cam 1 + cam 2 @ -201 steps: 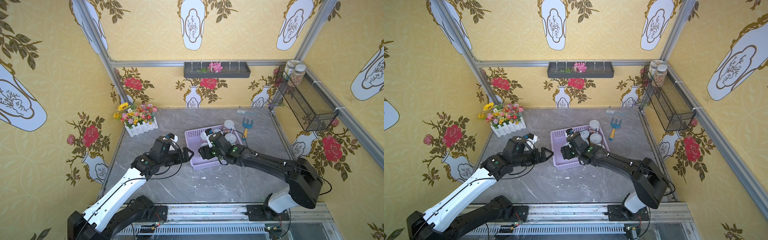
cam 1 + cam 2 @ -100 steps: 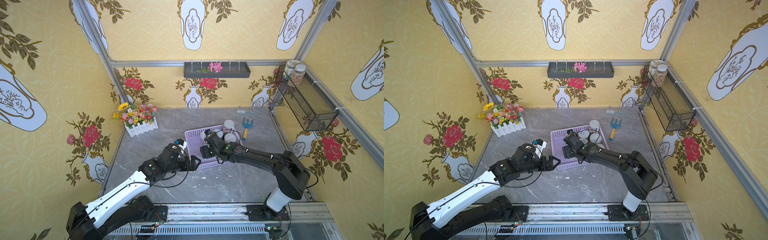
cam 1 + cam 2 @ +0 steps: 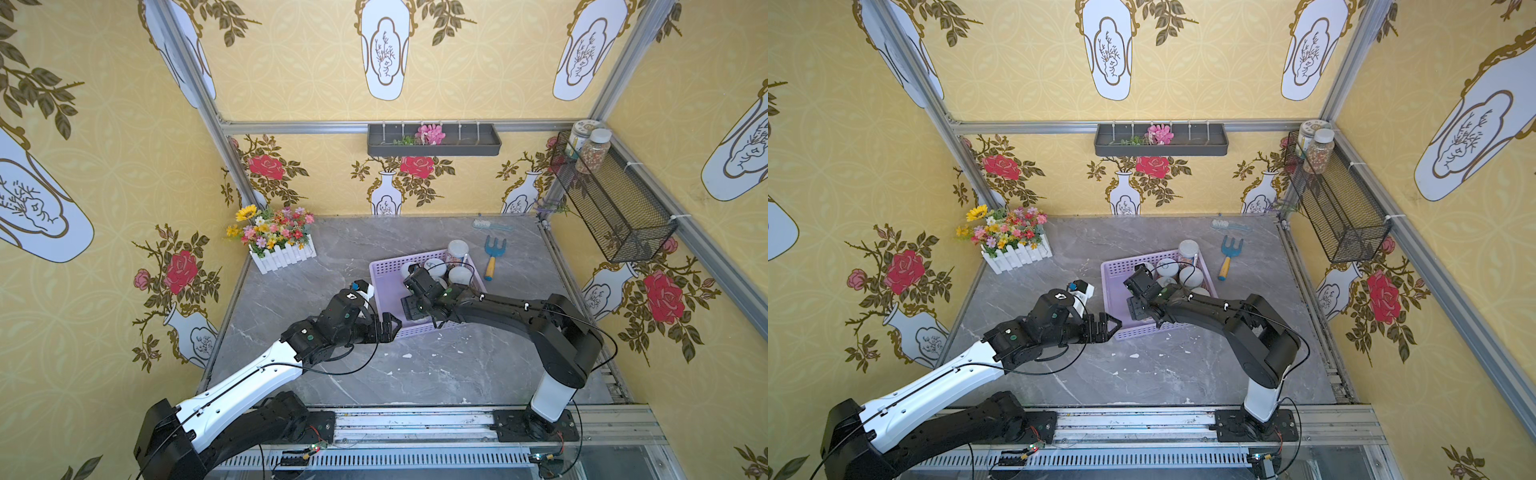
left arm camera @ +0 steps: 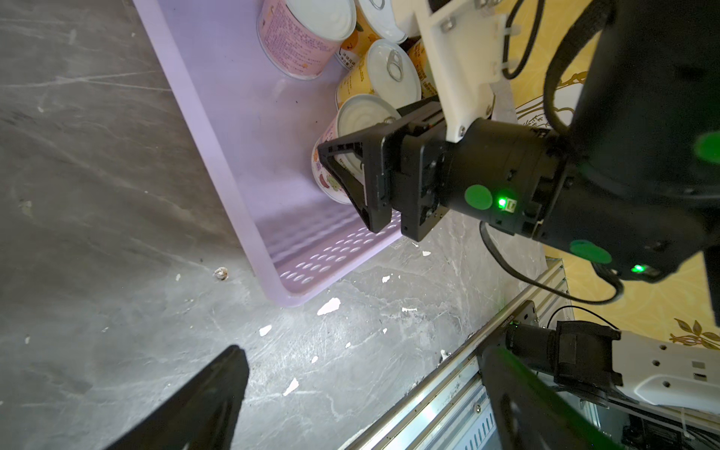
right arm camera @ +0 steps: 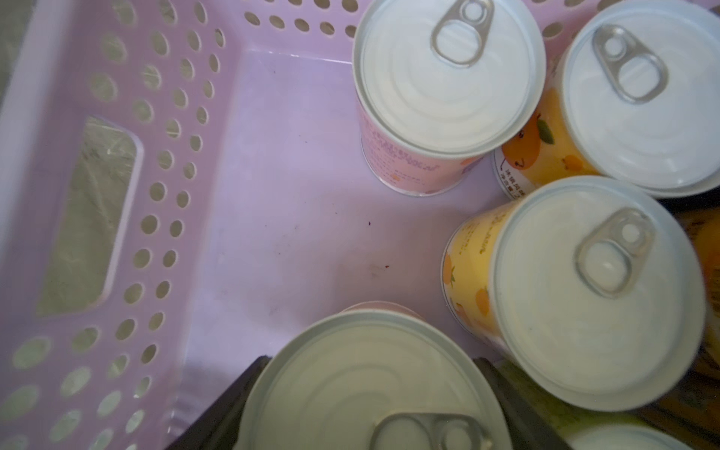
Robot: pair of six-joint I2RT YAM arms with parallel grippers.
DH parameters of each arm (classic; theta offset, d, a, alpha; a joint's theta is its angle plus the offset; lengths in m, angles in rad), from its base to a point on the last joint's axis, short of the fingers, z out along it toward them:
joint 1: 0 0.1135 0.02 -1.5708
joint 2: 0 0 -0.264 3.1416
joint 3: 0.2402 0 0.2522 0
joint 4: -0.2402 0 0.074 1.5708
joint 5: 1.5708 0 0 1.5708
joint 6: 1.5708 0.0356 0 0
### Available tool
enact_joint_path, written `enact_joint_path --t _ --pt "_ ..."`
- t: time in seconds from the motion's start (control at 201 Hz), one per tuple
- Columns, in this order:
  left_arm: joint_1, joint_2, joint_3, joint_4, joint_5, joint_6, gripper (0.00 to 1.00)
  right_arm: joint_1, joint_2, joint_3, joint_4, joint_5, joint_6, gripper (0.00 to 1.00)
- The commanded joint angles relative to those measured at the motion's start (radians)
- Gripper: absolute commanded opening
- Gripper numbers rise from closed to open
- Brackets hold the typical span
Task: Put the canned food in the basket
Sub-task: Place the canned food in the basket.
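Observation:
My right gripper is to let go of the pink pull-tab can beside the yellow can, near the lavender basket's front side [image 3: 418,314] [image 5: 391,356].
The lavender basket [image 3: 384,291] [image 3: 1113,291] lies mid-table. Several cans stand in its far right part: a pink one [image 5: 448,78], an orange-labelled one [image 5: 639,97], a yellow one [image 5: 592,288], and a taller white-lidded jar [image 3: 457,249] in the far corner. My right gripper [image 3: 411,309] [image 3: 1138,309] [image 4: 346,183] is inside the basket, shut on a pink pull-tab can [image 5: 362,382] [image 4: 362,117], one finger [image 5: 218,405] on each side. Whether that can rests on the floor I cannot tell. My left gripper [image 3: 392,326] [image 3: 1115,326] [image 4: 362,362] hangs open and empty at the basket's near left corner.
A white flower box [image 3: 278,241] stands at the back left. A blue garden fork [image 3: 492,257] and a brush [image 3: 490,225] lie right of the basket. A black wire basket [image 3: 615,199] with two jars [image 3: 592,151] hangs on the right wall. A metal rail [image 3: 415,419] runs along the front.
My left gripper has swung from the basket's left side toward the front, to its near corner. The right gripper stays in the basket on the can, its elbow drawn inward.

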Motion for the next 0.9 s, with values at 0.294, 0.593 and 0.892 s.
enact_joint_path --t 0.294,0.593,0.892 --pt "-0.008 0.028 0.010 0.032 -0.045 0.010 1.00 -0.004 0.018 0.000 -0.001 0.041 0.022 0.51" --pt "-0.013 0.061 0.039 0.032 -0.067 0.020 1.00 -0.011 0.020 -0.012 -0.006 0.051 0.027 0.65" --pt "-0.016 0.062 0.037 0.032 -0.079 0.011 1.00 -0.010 0.013 -0.012 -0.015 0.052 0.024 0.80"
